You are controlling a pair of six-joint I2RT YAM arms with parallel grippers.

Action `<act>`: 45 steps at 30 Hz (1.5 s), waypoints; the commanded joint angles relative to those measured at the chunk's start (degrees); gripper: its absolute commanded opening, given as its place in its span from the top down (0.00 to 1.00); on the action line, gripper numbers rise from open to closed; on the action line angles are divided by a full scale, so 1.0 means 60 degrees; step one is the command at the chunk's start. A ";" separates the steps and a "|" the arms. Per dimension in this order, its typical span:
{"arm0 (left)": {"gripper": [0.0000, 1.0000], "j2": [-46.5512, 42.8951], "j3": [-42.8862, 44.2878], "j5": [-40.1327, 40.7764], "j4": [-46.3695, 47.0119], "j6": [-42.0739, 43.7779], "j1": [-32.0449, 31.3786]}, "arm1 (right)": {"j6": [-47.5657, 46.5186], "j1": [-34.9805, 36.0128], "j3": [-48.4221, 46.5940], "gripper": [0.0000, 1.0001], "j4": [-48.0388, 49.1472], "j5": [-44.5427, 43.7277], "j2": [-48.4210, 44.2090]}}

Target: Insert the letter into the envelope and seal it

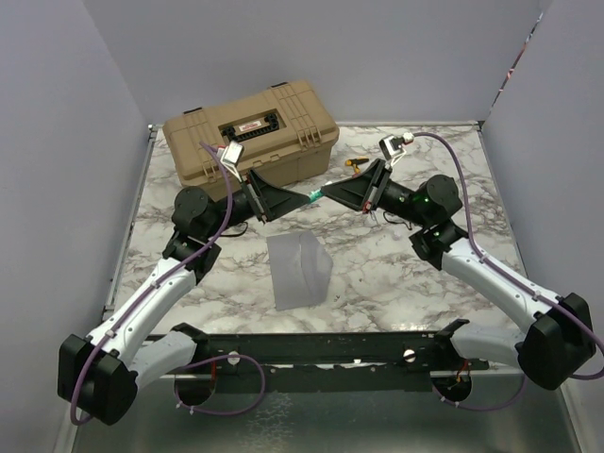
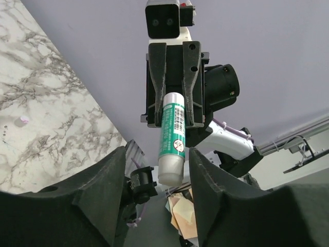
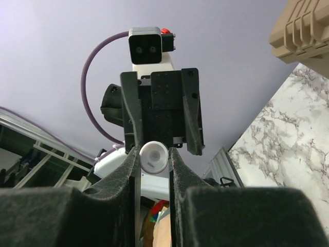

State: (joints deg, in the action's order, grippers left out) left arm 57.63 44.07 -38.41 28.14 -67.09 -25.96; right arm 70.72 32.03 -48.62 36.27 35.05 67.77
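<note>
My right gripper has hold of the glue stick only by its white base, so my left gripper needs to hold the cap while my right gripper takes the green body (image 2: 172,128).
The grey-lilac envelope (image 1: 300,272) lies flat on the marble table (image 1: 396,283) in front of both arms. The letter is not visible as a separate sheet. Both grippers meet in the air above the table's far middle. My right gripper (image 1: 334,193) (image 3: 153,154) is shut on a green-and-white glue stick (image 1: 318,194) (image 2: 172,128) (image 3: 153,157), held level and pointing at the left arm. My left gripper (image 1: 302,199) (image 2: 157,154) is open, its fingers (image 2: 205,180) standing on either side of the stick's white cap end with gaps showing.
A closed tan hard case (image 1: 250,127) stands at the back left of the table. A small yellow-orange object (image 1: 357,162) lies to its right near the back edge. Lilac walls close in the left, back and right sides.
</note>
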 commanded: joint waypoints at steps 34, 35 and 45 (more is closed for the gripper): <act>1.00 0.0924 0.0355 -0.0584 -0.0145 0.1163 0.0019 | -0.0942 0.0218 -0.0837 0.56 -0.1347 0.1381 0.0439; 1.00 0.0959 0.0383 -0.0669 -0.0138 0.1203 0.0017 | -0.0895 0.0238 -0.0844 0.56 -0.1272 0.1437 0.0463; 1.00 0.1022 0.0476 -0.0934 -0.0148 0.1328 0.0019 | -0.0652 0.0281 -0.0746 0.85 -0.0829 0.1381 0.0462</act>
State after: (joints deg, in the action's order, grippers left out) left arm 63.07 45.76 -43.64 28.69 -60.73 -25.82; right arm 66.76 32.62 -51.75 27.73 41.01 71.55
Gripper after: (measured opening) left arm 0.193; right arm 0.237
